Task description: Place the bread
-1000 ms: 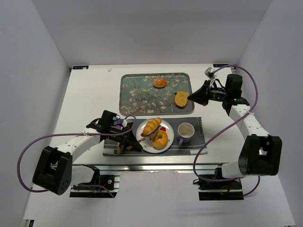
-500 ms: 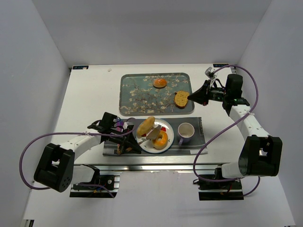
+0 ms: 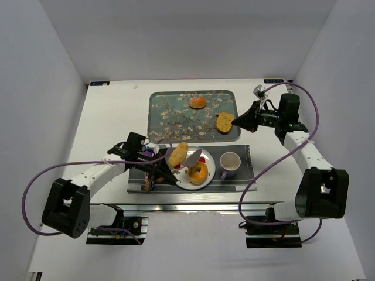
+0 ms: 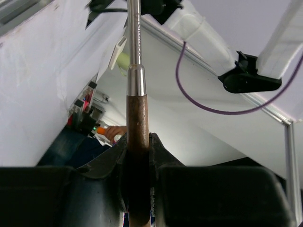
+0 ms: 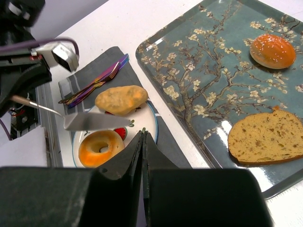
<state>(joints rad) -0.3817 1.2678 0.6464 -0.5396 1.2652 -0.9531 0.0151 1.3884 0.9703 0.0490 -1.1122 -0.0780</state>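
The left gripper will release the metal spatula on the bare table (image 3: 116,136) next to the floral tray, on the side where the forks are.
My left gripper (image 3: 153,174) is shut on the handle of a metal spatula (image 4: 136,118); its blade (image 5: 92,122) is raised over the white plate (image 3: 209,161). A croissant (image 3: 178,154) lies on the plate's left part; it also shows in the right wrist view (image 5: 121,99). A glazed bagel (image 3: 198,172) stays on the plate. My right gripper (image 3: 236,122) is shut and empty at the right edge of the floral tray (image 3: 170,111), next to a slice of bread (image 3: 224,123). A round bun (image 3: 198,102) sits on the tray.
A purple mug (image 3: 229,164) stands on the grey placemat (image 3: 249,175) right of the plate. Forks (image 5: 94,82) lie on the placemat's left part. An aluminium rail (image 3: 193,206) runs along the table's near edge.
My left gripper has lifted the spatula, flipping the croissant over onto the plate's left part. The right arm has barely moved.
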